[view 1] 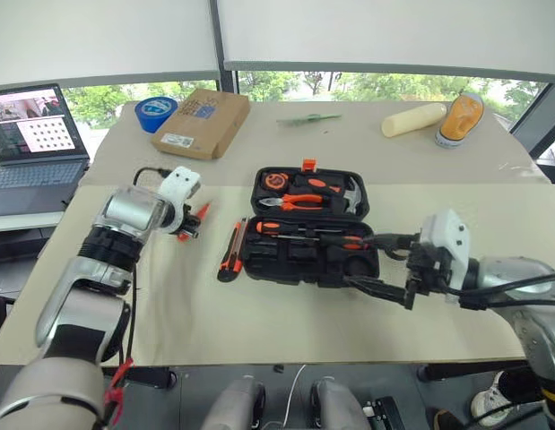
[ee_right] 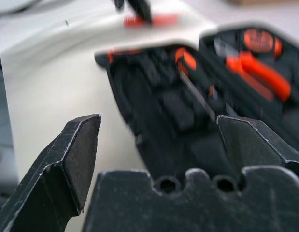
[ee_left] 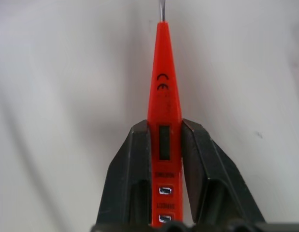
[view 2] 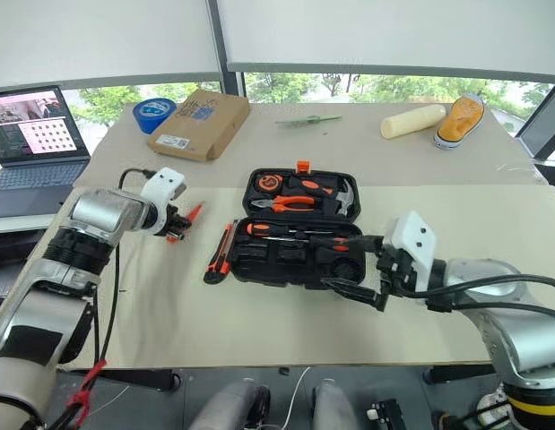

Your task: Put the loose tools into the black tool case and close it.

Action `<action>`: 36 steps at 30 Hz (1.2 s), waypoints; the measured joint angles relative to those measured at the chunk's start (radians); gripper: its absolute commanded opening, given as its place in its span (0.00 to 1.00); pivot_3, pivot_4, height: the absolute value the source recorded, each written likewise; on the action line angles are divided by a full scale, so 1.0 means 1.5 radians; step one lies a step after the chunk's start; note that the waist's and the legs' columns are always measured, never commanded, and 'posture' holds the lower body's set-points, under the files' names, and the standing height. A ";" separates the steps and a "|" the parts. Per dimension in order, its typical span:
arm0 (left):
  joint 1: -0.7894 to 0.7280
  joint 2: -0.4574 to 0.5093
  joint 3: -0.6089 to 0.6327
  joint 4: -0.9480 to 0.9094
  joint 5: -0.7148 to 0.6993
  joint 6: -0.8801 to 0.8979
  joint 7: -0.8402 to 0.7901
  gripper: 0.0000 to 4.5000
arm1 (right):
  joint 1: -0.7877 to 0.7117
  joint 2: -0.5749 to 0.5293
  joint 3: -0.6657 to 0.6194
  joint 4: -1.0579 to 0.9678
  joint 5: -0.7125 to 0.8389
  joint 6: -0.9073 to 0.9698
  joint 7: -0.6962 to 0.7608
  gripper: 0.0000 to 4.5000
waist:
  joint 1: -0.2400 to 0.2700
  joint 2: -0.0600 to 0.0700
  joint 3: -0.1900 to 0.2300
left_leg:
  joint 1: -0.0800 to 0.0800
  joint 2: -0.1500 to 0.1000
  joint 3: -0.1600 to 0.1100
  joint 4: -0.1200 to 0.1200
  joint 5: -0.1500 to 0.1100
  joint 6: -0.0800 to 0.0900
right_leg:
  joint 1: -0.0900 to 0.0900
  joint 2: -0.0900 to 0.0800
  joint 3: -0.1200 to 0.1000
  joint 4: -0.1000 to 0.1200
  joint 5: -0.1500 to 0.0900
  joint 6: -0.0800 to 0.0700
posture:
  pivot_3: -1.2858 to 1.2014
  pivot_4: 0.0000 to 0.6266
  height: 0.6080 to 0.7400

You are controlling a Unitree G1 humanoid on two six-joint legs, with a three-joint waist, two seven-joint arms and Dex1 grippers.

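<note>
Next, my left gripper releases the orange tester screwdriver, now held just above the table, so that it rests in the base of the case, on the orange-and-black screwdriver's near side (view 1: pixel 281 244).
The black tool case (view 1: pixel 304 260) lies open at the table's middle. Its lid holds pliers, a hammer and a tape measure, and an orange-and-black screwdriver (view 1: pixel 295 229) rests in the base. The orange-black utility knife (view 1: pixel 232 251) lies on the table right beside the case's left side. Further left, just above the table, my left gripper (view 1: pixel 189 224) is shut on the slim orange tester screwdriver (ee_left: pixel 163 72), whose metal tip sticks out past the fingers. My right gripper (view 1: pixel 356 262) stands open at the case's front right corner, with nothing between its fingers (ee_right: pixel 81 145).
Along the far side lie a blue tape roll (view 1: pixel 155 112), a brown cardboard box (view 1: pixel 203 123), a thin green stick (view 1: pixel 308 117), a cream cylinder (view 1: pixel 413 119) and an orange shoe-shaped object (view 1: pixel 461 118). A laptop (view 1: pixel 35 143) stands off the table's left edge.
</note>
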 measured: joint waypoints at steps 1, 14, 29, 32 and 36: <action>-0.009 0.011 -0.003 0.002 0.008 -0.075 -0.052 0.09 | 0.004 -0.008 -0.010 0.000 0.001 0.001 0.002 1.00 | 0.000 0.000 0.000 | -0.001 0.000 0.000 0.000 0.001 -0.001 | 0.000 -0.001 0.000 -0.001 0.000 0.000 | 0.52 0.24 0.98; -0.093 -0.136 -0.124 -0.076 0.068 -0.312 -0.432 0.09 | 0.051 -0.015 -0.045 -0.033 0.007 0.001 -0.028 1.00 | 0.001 -0.001 0.000 | -0.004 -0.001 0.002 0.003 -0.003 0.008 | 0.001 0.002 -0.002 -0.003 0.000 0.002 | 0.52 0.24 0.98; -0.100 -0.190 -0.153 -0.052 0.190 -0.133 -0.415 0.09 | 0.064 -0.003 -0.047 -0.043 0.007 0.000 -0.061 1.00 | -0.003 -0.001 0.001 | -0.003 0.000 0.001 0.005 -0.004 0.009 | 0.002 0.005 -0.001 -0.001 0.000 0.003 | 0.52 0.24 0.98; -0.111 -0.214 -0.152 -0.029 0.194 -0.100 -0.413 0.09 | 0.068 -0.002 -0.048 -0.045 0.006 -0.001 -0.062 1.00 | -0.004 -0.001 0.001 | -0.003 0.000 0.001 0.006 -0.004 0.009 | 0.002 0.005 -0.001 -0.001 0.000 0.003 | 0.52 0.24 0.98; -0.124 -0.230 -0.152 0.007 0.205 -0.100 -0.406 0.09 | 0.068 -0.001 -0.048 -0.045 0.006 -0.004 -0.065 1.00 | -0.005 -0.001 0.001 | -0.003 0.000 0.001 0.006 -0.004 0.009 | 0.002 0.005 -0.001 -0.001 0.000 0.003 | 0.52 0.24 0.98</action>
